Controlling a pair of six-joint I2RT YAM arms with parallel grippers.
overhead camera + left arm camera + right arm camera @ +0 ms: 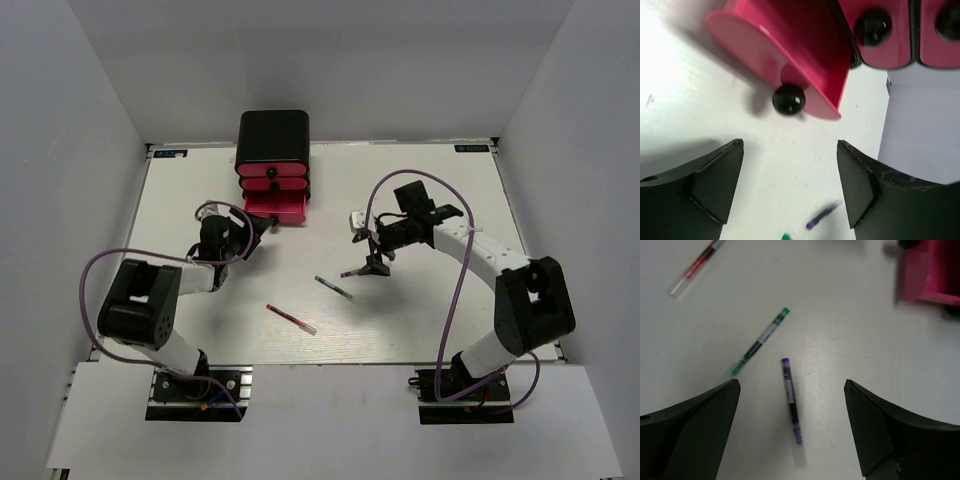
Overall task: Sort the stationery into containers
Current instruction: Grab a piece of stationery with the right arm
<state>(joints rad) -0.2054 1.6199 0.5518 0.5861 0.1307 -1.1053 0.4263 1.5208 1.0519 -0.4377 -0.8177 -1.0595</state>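
My right gripper will next move past the purple pen and then close on the middle of the green pen (pixel 334 288) (pixel 757 345), beside the white label on it.
The containers are pink-red drawers (pixel 272 183) with black knobs in a black cabinet (pixel 272 137). The bottom drawer (pixel 276 209) (pixel 790 50) is pulled out, its knob (pixel 788 99) just ahead of my left gripper (pixel 259 226) (pixel 790 150), which is open and holds nothing. My right gripper (pixel 371 264) (pixel 791 390) is open above a purple pen (pixel 791 402) (pixel 352 272) lying on the table between its fingers, not held. A green pen (pixel 760 342) (pixel 333 287) and a red pen (pixel 697 265) (pixel 291 319) lie to the left.
The white table (pixel 450 320) is walled in by grey panels on three sides. Purple cables loop over both arms. In the left wrist view the purple pen (pixel 823 216) and a green tip (pixel 785 236) lie near the bottom edge.
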